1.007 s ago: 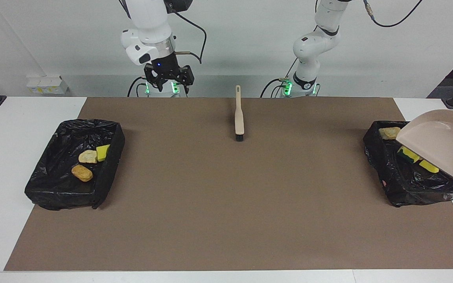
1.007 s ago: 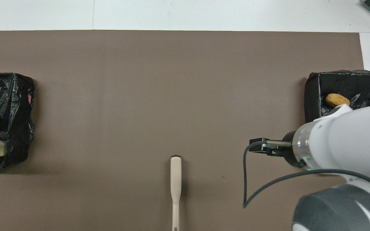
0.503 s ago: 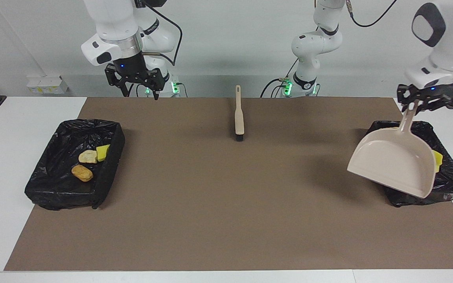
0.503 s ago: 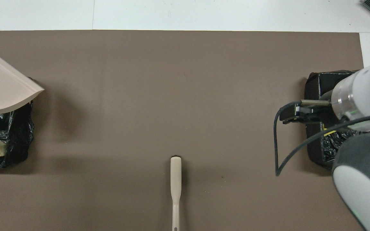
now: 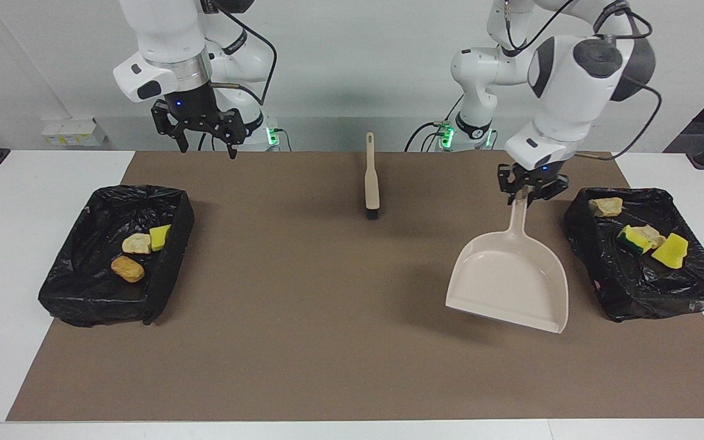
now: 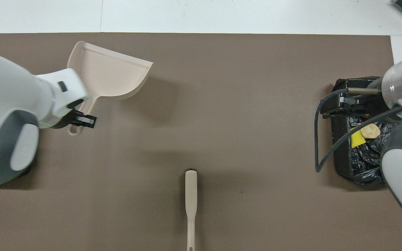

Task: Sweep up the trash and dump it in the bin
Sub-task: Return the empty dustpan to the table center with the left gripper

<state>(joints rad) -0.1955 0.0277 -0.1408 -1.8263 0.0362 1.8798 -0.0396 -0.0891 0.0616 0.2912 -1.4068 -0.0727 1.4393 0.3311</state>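
Observation:
Next, my left gripper lets go of the beige dustpan onto the brown mat (image 6: 187,110), at a spot just beyond the bristles of the beige brush.
My left gripper (image 5: 532,194) is shut on the handle of the beige dustpan (image 5: 511,281) and holds it tilted over the mat, beside the black-lined bin (image 5: 590,263) at the left arm's end. The dustpan also shows in the overhead view (image 6: 110,75). That bin holds trash: a tan lump (image 5: 606,207) and yellow sponge chunks (image 5: 670,250). The bin (image 5: 172,269) at the right arm's end holds a tan lump (image 5: 136,244), a yellow chunk (image 5: 160,236) and an orange-brown nugget (image 5: 128,269). My right gripper (image 5: 202,131) is open and empty, raised over the mat's edge by the robots.
A beige brush (image 5: 371,180) lies on the brown mat (image 5: 327,318) midway between the arms, near the robots, bristles pointing away from them. It also shows in the overhead view (image 6: 191,195). In that view the left arm covers the bin at its end.
My left arm has swung the dustpan off its bin and out over the mat toward the middle. My right gripper has moved toward the right arm's end of the table.

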